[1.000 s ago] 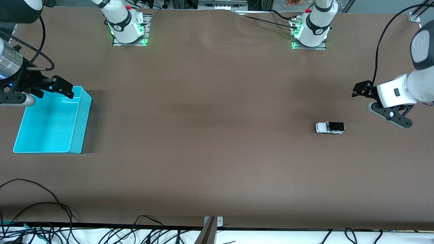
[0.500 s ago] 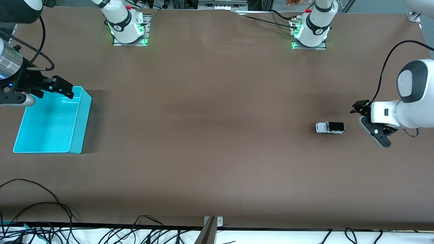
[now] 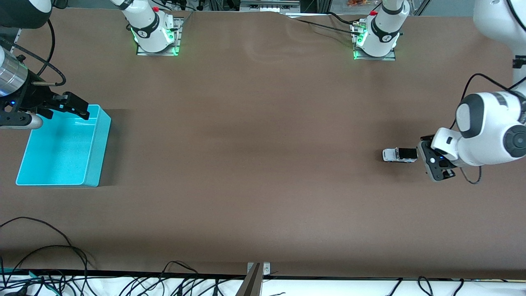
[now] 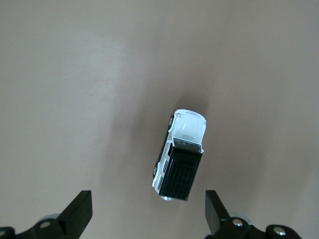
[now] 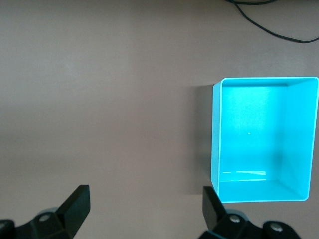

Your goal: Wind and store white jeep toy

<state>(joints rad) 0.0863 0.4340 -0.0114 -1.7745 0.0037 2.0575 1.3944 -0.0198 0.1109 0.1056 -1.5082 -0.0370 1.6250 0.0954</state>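
The white jeep toy has a black rear (image 3: 404, 153) (image 4: 183, 164) just behind its windshield. Next, my left gripper closes on both sides of it.
The white jeep toy (image 3: 400, 155) stands on the brown table toward the left arm's end, its black rear pointing at my left gripper (image 3: 430, 161). The left gripper is open and empty, still well above the table and near the jeep's rear. In the left wrist view the jeep (image 4: 180, 154) lies just ahead of the open left gripper (image 4: 147, 211), between the lines of its fingers and touching neither. The turquoise bin (image 3: 93, 152) sits at the right arm's end, empty. My right gripper (image 3: 68, 107) waits open over the bin's edge farthest from the front camera; it also shows in the right wrist view (image 5: 144, 206), with the bin (image 5: 215, 144) off to one side.
The two arm bases (image 3: 156, 35) (image 3: 376, 39) stand along the table edge farthest from the front camera. Black cables (image 3: 45, 250) lie at the table edge nearest that camera. A metal bracket (image 3: 257, 271) sits mid-way along that edge.
The left arm has swung down and toward the jeep, bringing its gripper from well off the toy to just beside its rear. The jeep and the right arm have not moved.
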